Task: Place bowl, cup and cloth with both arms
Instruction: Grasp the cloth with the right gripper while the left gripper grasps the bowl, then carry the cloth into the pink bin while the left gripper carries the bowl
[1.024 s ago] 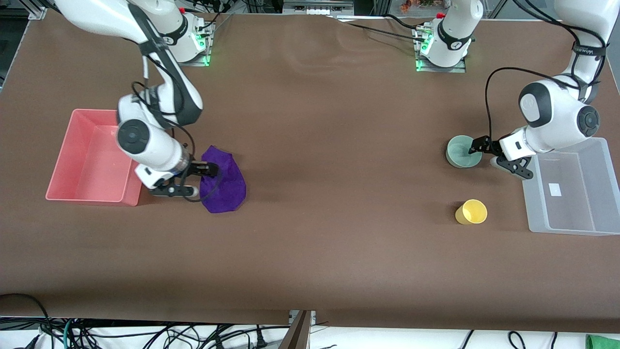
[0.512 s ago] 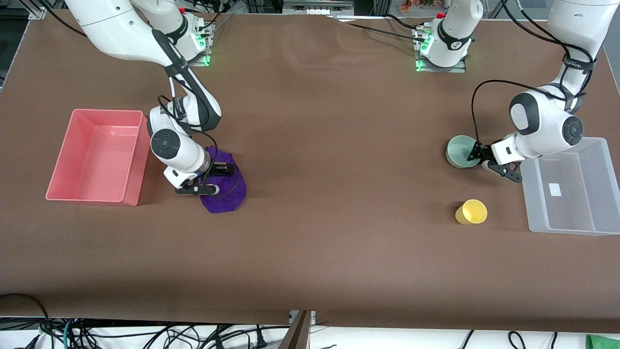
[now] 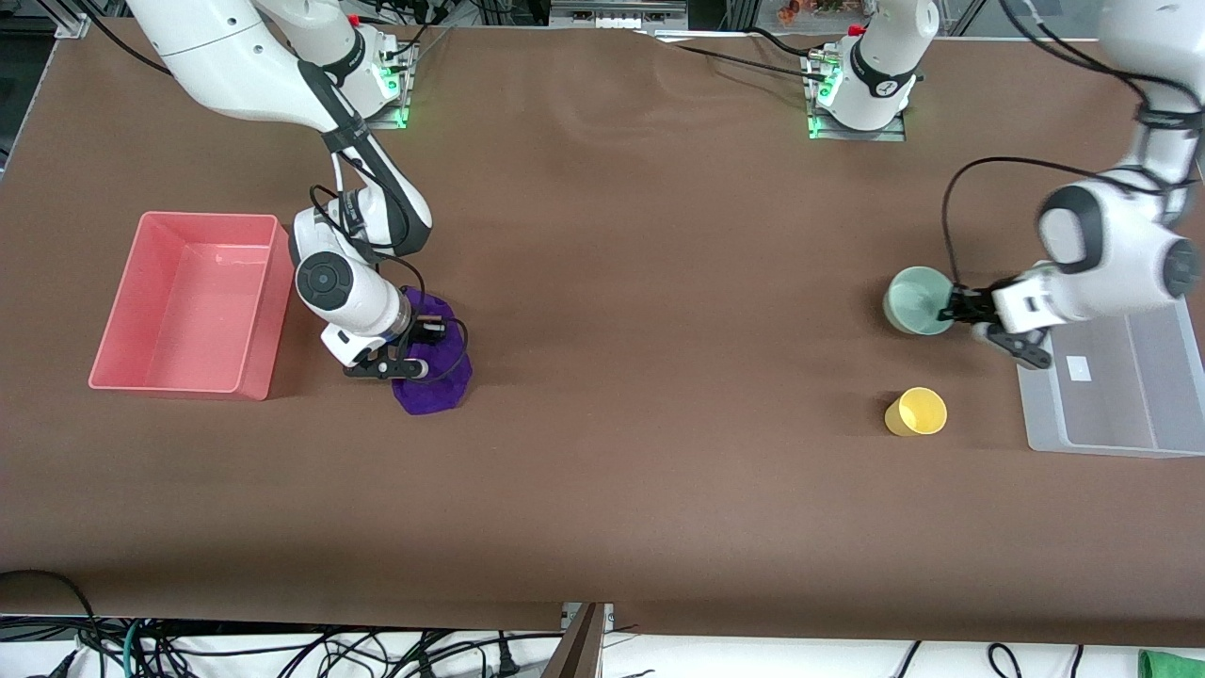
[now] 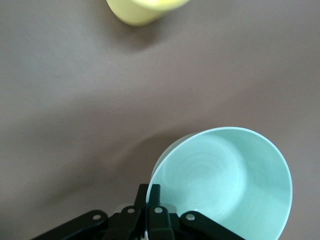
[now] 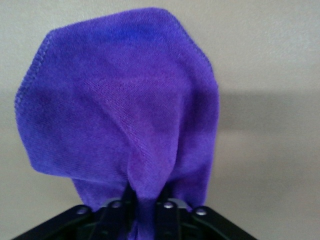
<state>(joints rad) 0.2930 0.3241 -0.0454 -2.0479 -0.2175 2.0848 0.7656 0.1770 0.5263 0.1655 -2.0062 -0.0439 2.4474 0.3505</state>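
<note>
My right gripper needs to let go of the purple cloth inside the pink bin, around the middle of its bottom (image 3: pixel 216 275).
My left gripper (image 3: pixel 953 308) is shut on the rim of the pale mint-green bowl (image 3: pixel 918 299) and holds it tilted just above the table beside the clear bin. In the left wrist view the bowl (image 4: pixel 225 185) is pinched between my fingers (image 4: pixel 152 200). The yellow cup (image 3: pixel 915 411) stands upright nearer the front camera; its edge shows in the left wrist view (image 4: pixel 145 9). My right gripper (image 3: pixel 428 347) is shut on a fold of the purple cloth (image 3: pixel 435 377), which bunches under it. In the right wrist view the cloth (image 5: pixel 120 110) hangs from the jaws.
A pink bin (image 3: pixel 188 301) stands at the right arm's end of the table, beside the cloth. A clear plastic bin (image 3: pixel 1116 377) stands at the left arm's end, beside the bowl and cup.
My left gripper closed on the bowl's rim and carried it a little toward the clear bin, tilting it. My right gripper moved over the cloth and pinched it; the cloth gathered up smaller.
</note>
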